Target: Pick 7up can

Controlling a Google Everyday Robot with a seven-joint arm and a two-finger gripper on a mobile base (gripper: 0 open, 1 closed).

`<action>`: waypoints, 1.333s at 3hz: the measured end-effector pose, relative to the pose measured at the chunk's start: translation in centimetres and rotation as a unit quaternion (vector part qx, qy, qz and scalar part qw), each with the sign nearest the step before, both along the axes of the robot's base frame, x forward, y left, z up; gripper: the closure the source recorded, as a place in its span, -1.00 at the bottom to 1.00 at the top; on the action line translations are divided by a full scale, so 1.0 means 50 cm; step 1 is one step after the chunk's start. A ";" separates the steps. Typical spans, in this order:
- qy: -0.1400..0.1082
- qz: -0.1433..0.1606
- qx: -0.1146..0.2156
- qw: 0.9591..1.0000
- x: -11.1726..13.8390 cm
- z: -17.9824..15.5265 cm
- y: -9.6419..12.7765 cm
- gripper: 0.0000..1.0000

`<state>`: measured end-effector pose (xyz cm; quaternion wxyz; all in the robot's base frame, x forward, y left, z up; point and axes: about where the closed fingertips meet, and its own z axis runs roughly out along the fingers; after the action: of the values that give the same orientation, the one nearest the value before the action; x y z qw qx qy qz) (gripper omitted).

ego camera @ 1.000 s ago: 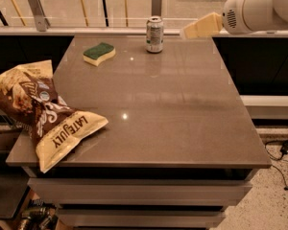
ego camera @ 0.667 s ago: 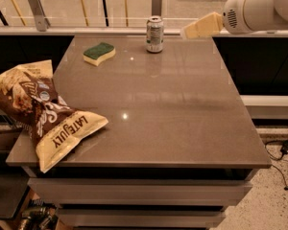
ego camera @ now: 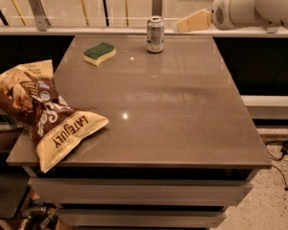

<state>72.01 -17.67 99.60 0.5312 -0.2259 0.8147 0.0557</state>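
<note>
The upper half of the 7up can (ego camera: 155, 28) next to the sponge is the next place for my gripper to go and close.
The 7up can (ego camera: 155, 34), silvery-grey with greenish markings and a shiny top, stands upright near the far edge of the brown table (ego camera: 158, 114). My gripper (ego camera: 183, 25), with cream-coloured fingers on a white arm (ego camera: 252, 6), hovers just right of the can at about the height of its top. A small gap separates it from the can. Nothing is in it.
A green and yellow sponge (ego camera: 99, 52) lies left of the can. A crumpled chip bag (ego camera: 43, 114) hangs over the table's left front edge. A railing and glass (ego camera: 86, 30) run behind the table. Cables (ego camera: 283, 150) lie on the floor at right.
My gripper and arm have moved a little to the left, closer to the can. The can, sponge and bag have not moved.
</note>
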 end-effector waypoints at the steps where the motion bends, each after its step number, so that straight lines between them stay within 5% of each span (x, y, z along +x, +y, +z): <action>1: 0.003 0.006 0.020 1.000 0.057 -0.036 0.022 -1.00; 4: 0.003 0.054 0.085 0.995 0.167 -0.157 0.143 -1.00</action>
<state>80.36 -10.50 91.74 0.5423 -0.2235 0.7951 0.1540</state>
